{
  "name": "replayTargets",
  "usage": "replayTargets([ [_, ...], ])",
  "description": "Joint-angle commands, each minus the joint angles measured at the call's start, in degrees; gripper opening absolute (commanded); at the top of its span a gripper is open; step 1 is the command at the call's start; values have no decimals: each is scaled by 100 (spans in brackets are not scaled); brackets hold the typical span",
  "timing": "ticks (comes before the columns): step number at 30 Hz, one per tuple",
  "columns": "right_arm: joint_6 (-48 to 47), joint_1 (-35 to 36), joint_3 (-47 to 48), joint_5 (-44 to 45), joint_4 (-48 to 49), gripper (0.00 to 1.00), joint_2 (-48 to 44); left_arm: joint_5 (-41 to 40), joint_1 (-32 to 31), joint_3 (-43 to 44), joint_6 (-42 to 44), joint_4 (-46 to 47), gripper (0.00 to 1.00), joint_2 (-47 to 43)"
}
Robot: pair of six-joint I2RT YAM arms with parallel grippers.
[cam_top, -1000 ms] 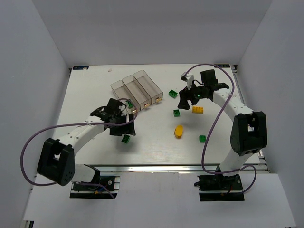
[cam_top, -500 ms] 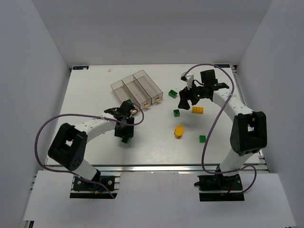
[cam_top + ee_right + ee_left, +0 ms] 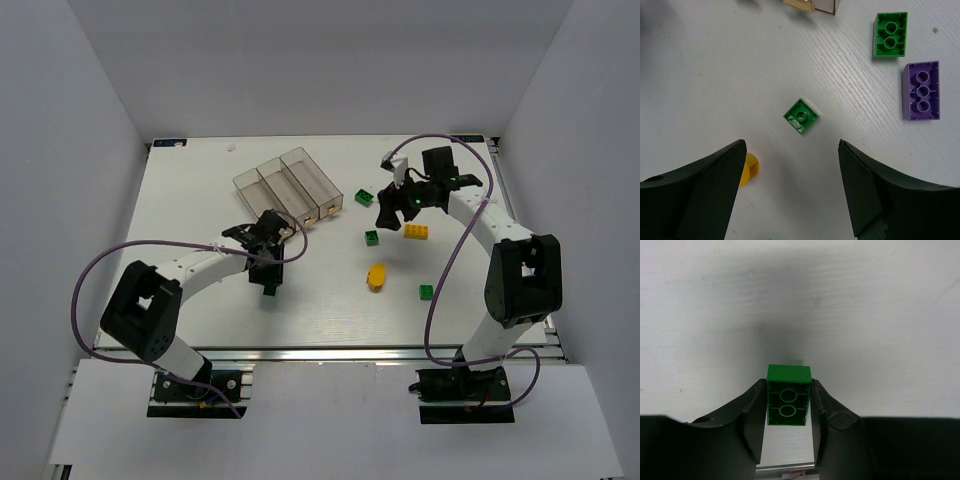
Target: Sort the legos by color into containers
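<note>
I will use my left gripper to set the green lego down in the front end of the smoky container [image 3: 273,211] that is nearest to my left gripper.
My left gripper [image 3: 788,386] is shut on a green lego [image 3: 788,399] whose hollow underside faces the camera; both fingers press its sides. From above, this left gripper [image 3: 268,277] sits just in front of the three joined smoky containers [image 3: 288,186], with the green lego [image 3: 268,291] at its tip. The right gripper [image 3: 792,146] hangs open over the table with nothing between its fingers. Below it lie a small green lego [image 3: 801,116], a larger green lego [image 3: 890,34], a purple lego [image 3: 922,91] and the edge of the yellow oval lego [image 3: 749,169].
From above I see the yellow rectangular lego [image 3: 417,232], the yellow oval lego [image 3: 376,276] and green legos [image 3: 372,237] [image 3: 364,197] [image 3: 427,291] on the right half. My right gripper [image 3: 390,212] hovers over them. White walls enclose the table.
The left arm swung in toward the green lego in front of the containers and its jaws closed on it. The right arm has stayed in place.
</note>
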Motion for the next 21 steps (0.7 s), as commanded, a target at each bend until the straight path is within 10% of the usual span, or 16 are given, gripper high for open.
replayTargets([
  [1,-114,-23,296,-12,-13,79,-83,74,46,560,-184,209,13,-540],
  [14,-140,-5,1225,-231,-487,4,478,-636,802,2432,-615,587,0,108],
  [16,-114,4,1437,-231,-575,7,724,-734,943,2704,-598,570,0,476],
  [21,-184,21,2271,145,-663,65,1575,-857,1119,3267,-484,421,0,1207],
])
